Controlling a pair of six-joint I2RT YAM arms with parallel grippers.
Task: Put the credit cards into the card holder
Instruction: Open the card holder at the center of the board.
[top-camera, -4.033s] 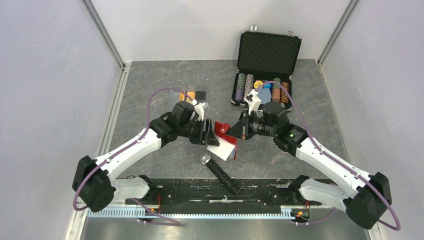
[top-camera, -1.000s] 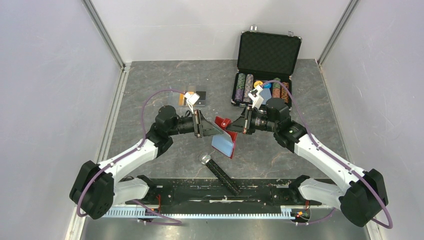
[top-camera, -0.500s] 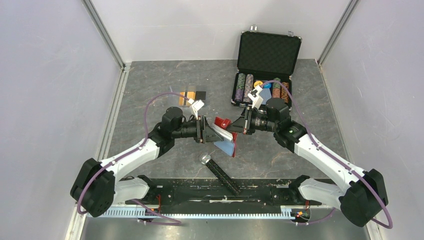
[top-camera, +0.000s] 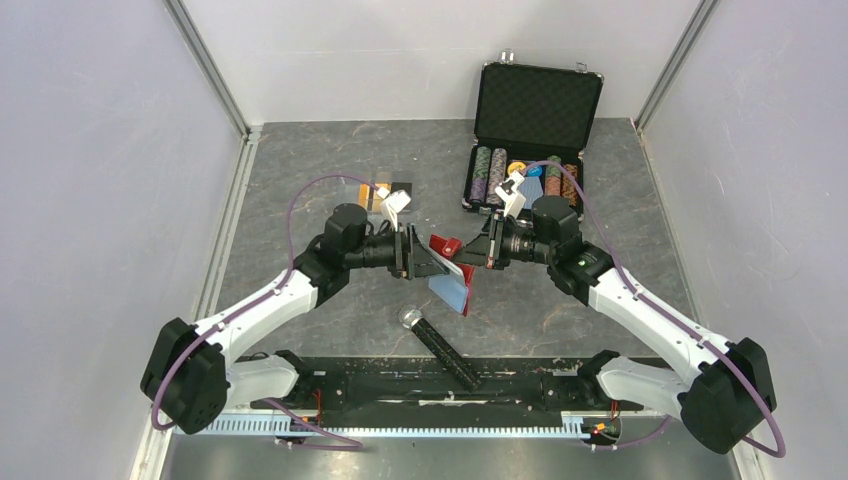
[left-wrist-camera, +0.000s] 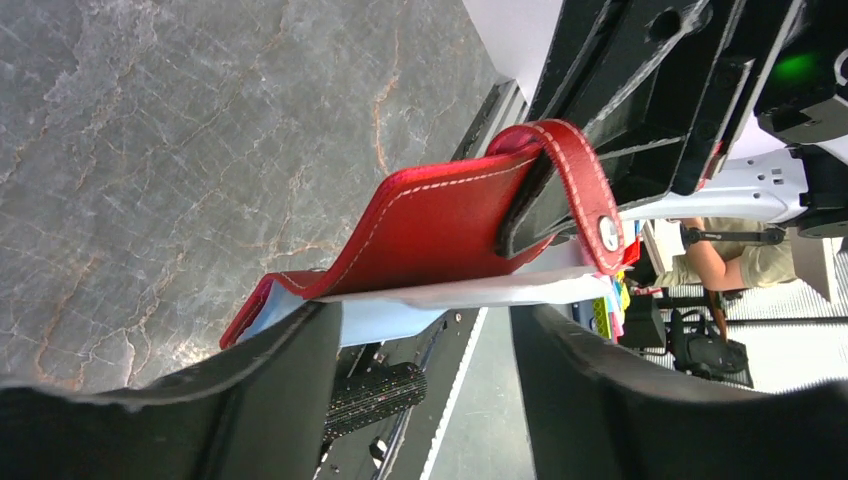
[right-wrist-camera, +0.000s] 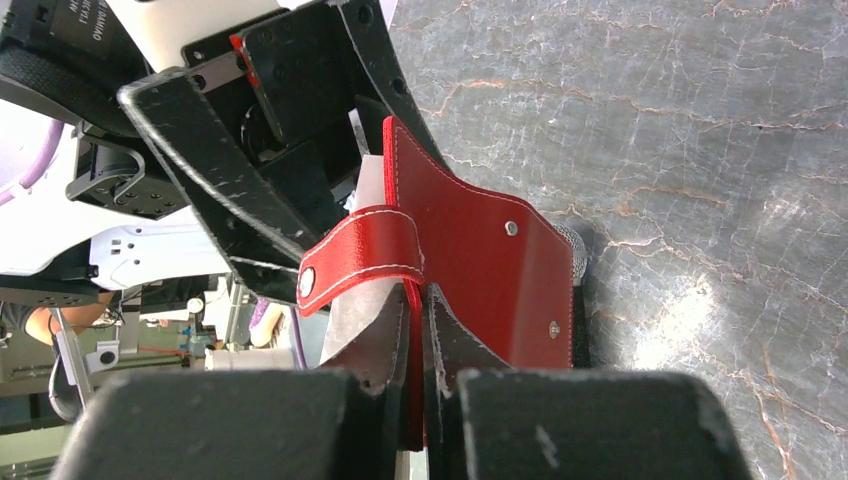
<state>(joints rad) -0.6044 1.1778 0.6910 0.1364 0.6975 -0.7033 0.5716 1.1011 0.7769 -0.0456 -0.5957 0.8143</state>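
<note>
My left gripper will pinch the red cover's edge before I lay the card holder open, as it hangs slanted from my right gripper with its tab over the fingers.
The red card holder (top-camera: 443, 246) hangs open above the table between the arms, its blue-grey sleeves (top-camera: 450, 289) facing down and toward the camera. My right gripper (top-camera: 478, 252) is shut on its red edge (right-wrist-camera: 490, 280), with the closing tab (right-wrist-camera: 350, 265) curling over my fingers. My left gripper (top-camera: 436, 266) is open, its jaws wide apart on either side of the sleeves (left-wrist-camera: 400, 320) under the red cover (left-wrist-camera: 440, 225). The orange-gold card (top-camera: 366, 196) and the black card (top-camera: 403, 186) lie on the table behind my left wrist, partly hidden by it.
An open black poker-chip case (top-camera: 538, 105) with chips and a blue deck stands at the back right. A black cylinder with a silver head (top-camera: 440, 345) lies near the front middle, just below the holder. Metal rails run along both side walls.
Since four seconds ago my right gripper has kept hold of the holder. My left gripper drew back, then came in around the sleeves, shifting slightly toward the back in the last half second.
</note>
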